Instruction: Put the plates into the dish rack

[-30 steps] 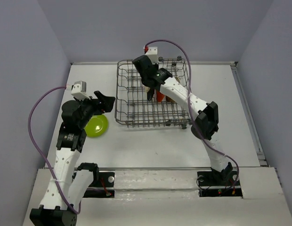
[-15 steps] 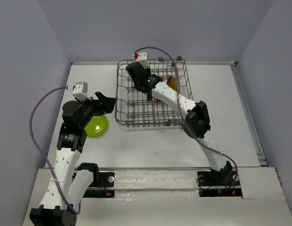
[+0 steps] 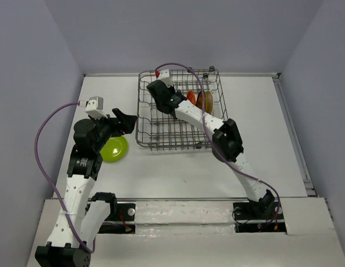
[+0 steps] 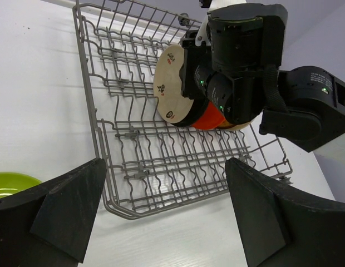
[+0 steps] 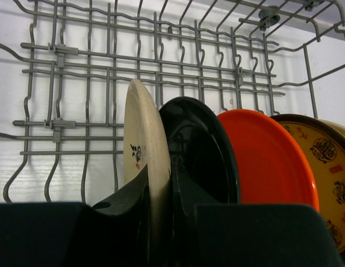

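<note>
The lime green plate is next for my left gripper to grab by its near rim (image 3: 104,159), on the side away from the dish rack.
The grey wire dish rack (image 3: 140,114) stands at the back middle of the table. My right gripper (image 3: 161,94) is over its left half, shut on a cream plate (image 5: 144,139) held upright on edge. In the right wrist view, a glossy black plate (image 5: 201,150), an orange-red plate (image 5: 267,161) and a yellow plate with dark brown pattern (image 5: 328,161) stand upright just right of it. The left wrist view shows the cream plate (image 4: 169,83) in the right gripper (image 4: 239,61). The lime green plate (image 3: 116,149) lies on the table. My left gripper (image 3: 125,122) is open above it.
The rack's near left corner (image 4: 114,208) lies just ahead of my left gripper (image 4: 161,217). The green plate's rim (image 4: 8,184) shows at the left edge of that view. Upright tines (image 5: 78,100) fill the rack floor left of the plates. Walls enclose the table.
My right gripper has moved left and down into the rack with the cream plate, uncovering the plates standing at the rack's right. The left arm has not moved.
</note>
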Available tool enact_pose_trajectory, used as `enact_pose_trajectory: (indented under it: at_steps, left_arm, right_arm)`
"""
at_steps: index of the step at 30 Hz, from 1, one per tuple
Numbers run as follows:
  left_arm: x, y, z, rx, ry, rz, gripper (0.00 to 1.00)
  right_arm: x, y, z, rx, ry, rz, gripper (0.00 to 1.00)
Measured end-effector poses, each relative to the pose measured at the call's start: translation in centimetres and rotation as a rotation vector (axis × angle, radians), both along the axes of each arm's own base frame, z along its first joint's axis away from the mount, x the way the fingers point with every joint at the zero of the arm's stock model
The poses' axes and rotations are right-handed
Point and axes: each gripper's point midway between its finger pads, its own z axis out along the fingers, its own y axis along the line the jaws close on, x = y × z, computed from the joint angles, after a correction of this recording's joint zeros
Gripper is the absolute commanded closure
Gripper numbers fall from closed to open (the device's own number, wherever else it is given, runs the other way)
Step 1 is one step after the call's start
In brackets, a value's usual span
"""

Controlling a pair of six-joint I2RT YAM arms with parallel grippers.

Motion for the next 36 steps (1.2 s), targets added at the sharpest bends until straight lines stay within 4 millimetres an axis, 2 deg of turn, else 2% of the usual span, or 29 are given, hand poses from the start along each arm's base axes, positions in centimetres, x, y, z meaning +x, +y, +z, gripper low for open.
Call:
enact_pose_trajectory:
  at_steps: [3,7,11,12,16,19,22,26,31,35,36]
  left_arm:
    - [0.0,0.0,0.0,0.001,0.0,0.0,0.01]
    - [0.0,0.0,0.0,0.001,-0.001,0.001,0.01]
    - [0.1,0.3,0.0,0.002,0.001,0.011,0.01]
    - [0.2,0.4,-0.1,0.003,0.002,0.017,0.01]
    - [0.4,1.0,-0.3,0.005,0.008,0.042,0.01]
    - [0.6,1.5,-0.4,0.006,0.012,0.061,0.01]
    - [0.8,1.9,-0.9,0.007,0.024,0.078,0.01]
    - [1.3,2.5,-2.0,0.008,0.057,0.103,0.01]
    - [1.9,3.1,-3.8,-0.001,0.115,0.14,0.01]
    - [2.1,3.1,-6.2,-0.047,0.2,0.154,0.01]
    - [2.1,3.1,-7.0,-0.064,0.227,0.154,0.01]
  right_arm:
    - [0.0,0.2,-0.6,0.004,0.007,0.004,0.9]
    - [-0.2,0.3,-1.5,0.014,0.021,0.007,0.65]
    - [-0.3,0.6,-2.2,0.034,0.038,0.016,0.55]
    - [-0.4,0.7,-2.3,0.039,0.04,0.018,0.49]
    - [-0.5,1.1,-2.3,0.058,0.048,0.032,0.41]
    - [-0.6,1.2,-1.6,0.072,0.047,0.044,0.39]
    - [-1.2,1.2,0.1,0.099,0.044,0.067,0.31]
    - [-2.1,1.6,4.4,0.176,0.022,0.123,0.25]
    - [-5.1,2.0,11.8,0.321,-0.011,0.267,0.24]
    - [-8.1,1.4,16.3,0.396,-0.04,0.378,0.24]
    - [-8.8,1.1,16.8,0.404,-0.046,0.396,0.23]
